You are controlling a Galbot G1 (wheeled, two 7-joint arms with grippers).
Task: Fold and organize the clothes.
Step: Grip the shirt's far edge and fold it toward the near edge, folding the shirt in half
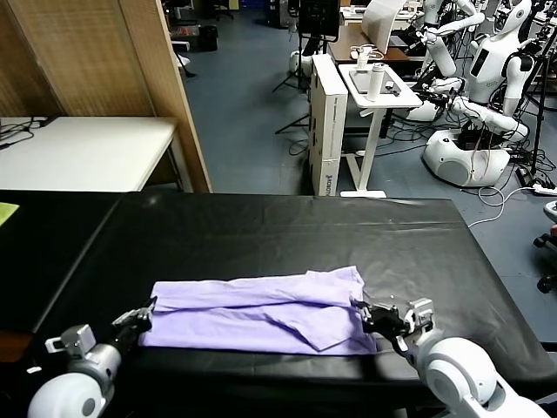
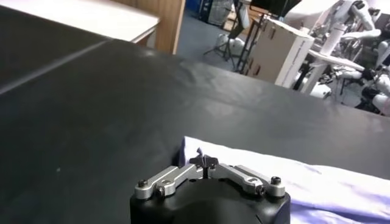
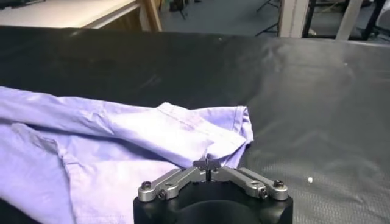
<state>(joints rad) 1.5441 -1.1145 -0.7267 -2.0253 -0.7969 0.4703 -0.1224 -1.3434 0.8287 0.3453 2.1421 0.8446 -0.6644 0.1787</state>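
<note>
My left gripper pinches the T-shirt's end below its loose tip; it should open, take the T-shirt's far corner [image 1: 158,285] and move the T-shirt from the front edge.
The light lavender T-shirt [image 1: 261,313] lies folded into a long band across the near part of the black table cover [image 1: 287,231]. My left gripper [image 1: 144,315] is at the band's left end, fingers shut on the corner of the fabric [image 2: 190,146]. My right gripper [image 1: 365,312] is at the band's right end, fingers shut on a pinch of the shirt's edge [image 3: 210,152]. The shirt [image 3: 109,140] shows creases and an overlapping flap near its right half. The printed pattern does not show.
A white table [image 1: 78,152] and a wooden panel [image 1: 165,87] stand at the back left. A white stand [image 1: 370,96] and other robots [image 1: 487,78] are beyond the table at the back right. The table's front edge is close behind both grippers.
</note>
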